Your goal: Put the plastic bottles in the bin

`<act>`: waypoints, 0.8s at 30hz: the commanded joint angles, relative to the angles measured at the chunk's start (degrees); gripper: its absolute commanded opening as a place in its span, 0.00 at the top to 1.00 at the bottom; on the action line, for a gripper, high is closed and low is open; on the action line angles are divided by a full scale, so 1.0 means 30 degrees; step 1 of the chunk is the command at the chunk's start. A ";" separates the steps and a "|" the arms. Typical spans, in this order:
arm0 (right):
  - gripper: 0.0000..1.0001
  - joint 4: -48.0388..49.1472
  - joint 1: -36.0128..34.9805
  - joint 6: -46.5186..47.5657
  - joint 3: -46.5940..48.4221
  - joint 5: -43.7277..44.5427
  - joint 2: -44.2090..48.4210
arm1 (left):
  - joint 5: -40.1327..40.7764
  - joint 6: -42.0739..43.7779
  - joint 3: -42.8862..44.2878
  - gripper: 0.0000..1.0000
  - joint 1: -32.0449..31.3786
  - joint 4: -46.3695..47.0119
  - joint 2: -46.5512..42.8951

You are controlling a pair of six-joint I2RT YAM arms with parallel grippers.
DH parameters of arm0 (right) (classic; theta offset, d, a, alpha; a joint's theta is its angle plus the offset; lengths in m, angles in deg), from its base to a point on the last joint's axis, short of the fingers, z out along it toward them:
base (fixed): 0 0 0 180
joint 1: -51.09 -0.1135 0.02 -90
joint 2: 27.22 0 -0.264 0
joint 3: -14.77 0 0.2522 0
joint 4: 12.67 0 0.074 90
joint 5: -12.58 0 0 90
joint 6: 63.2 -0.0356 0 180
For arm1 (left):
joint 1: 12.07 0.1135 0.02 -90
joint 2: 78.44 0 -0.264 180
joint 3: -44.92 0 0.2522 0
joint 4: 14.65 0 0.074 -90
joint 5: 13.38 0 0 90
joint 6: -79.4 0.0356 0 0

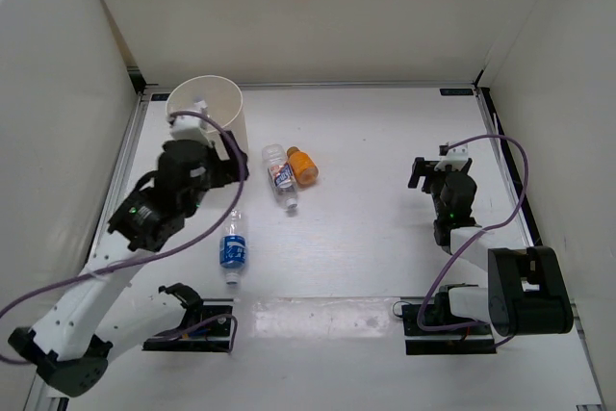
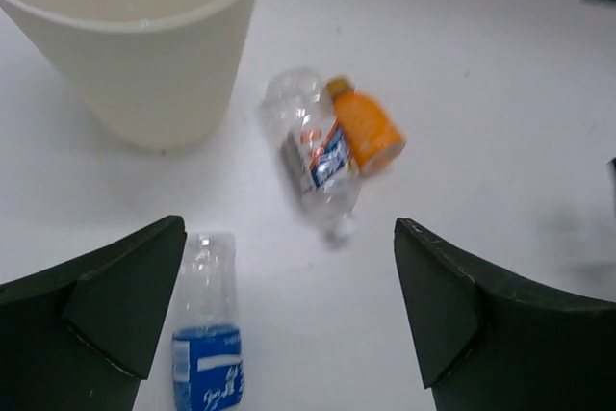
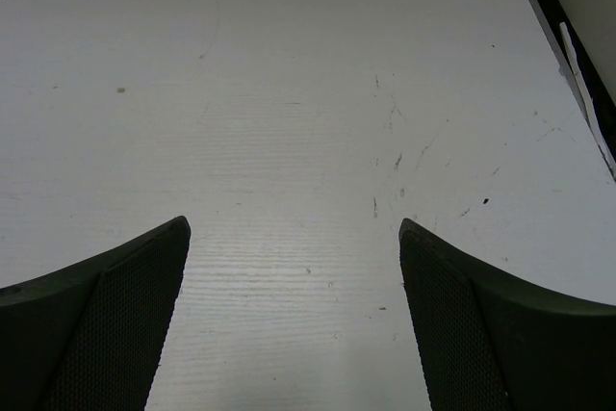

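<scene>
Next, I move my left gripper next to the blue-label bottle nearest me and close it on the bottle's blue label [image 1: 233, 250] [image 2: 208, 365].
The cream-white bin [image 1: 234, 113] stands upright at the far left; in the left wrist view its wall [image 2: 144, 64] fills the upper left. Three bottles lie on the table. The blue-label bottle [image 1: 233, 248] lies nearest me, by the left finger in the wrist view [image 2: 207, 334]. The red-white-and-blue label bottle [image 1: 281, 176] and the orange bottle [image 1: 303, 166] lie touching side by side, also seen by the left wrist as the clear one [image 2: 318, 156] and the orange one [image 2: 368, 129]. My left gripper [image 1: 238, 159] [image 2: 289, 228] is open and empty, above the table right of the bin. My right gripper [image 1: 435, 165] [image 3: 294, 228] is open and empty at the right.
White walls enclose the table on the left, back and right. A black rail [image 3: 568, 55] runs along the table's right edge. The arm bases and cables [image 1: 452, 310] sit at the near edge.
</scene>
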 commanded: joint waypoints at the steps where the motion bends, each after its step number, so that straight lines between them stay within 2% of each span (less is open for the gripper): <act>1: 0.10 0.0820 -0.0064 0.0371 0.0387 -0.0032 0.0148 | 0.3025 -0.0570 -0.0715 0.00 -0.2308 -0.1892 0.0276; 3: 0.10 0.0850 -0.0035 0.0371 0.0387 -0.0061 0.0206 | 0.3347 -0.1854 -0.1737 0.00 -0.2867 -0.3272 0.0802; 5: 0.10 0.0850 -0.0093 0.0400 0.0358 -0.0003 0.0177 | 0.3438 -0.5066 -0.2619 0.00 -0.3015 -0.4503 0.0717; 9: 0.10 0.0879 -0.0153 0.0401 0.0299 0.0085 0.0323 | 0.2853 -0.8643 -0.6769 0.00 -0.3161 -0.3429 -0.0570; 14: 0.10 0.0908 -0.0240 0.0430 0.0328 0.0144 0.0295 | 0.2324 -0.9975 -0.8337 0.00 -0.3162 -0.3743 -0.1657; 17: 0.10 0.0908 -0.0211 0.0430 0.0328 0.0114 0.0266 | 0.2295 -1.0442 -0.8396 0.00 -0.3132 -0.4623 -0.0752; 24: 0.10 0.0908 -0.0182 0.0430 0.0270 0.0114 0.0266 | 0.1037 -1.0358 -0.9596 0.00 -0.2898 -0.3047 0.0978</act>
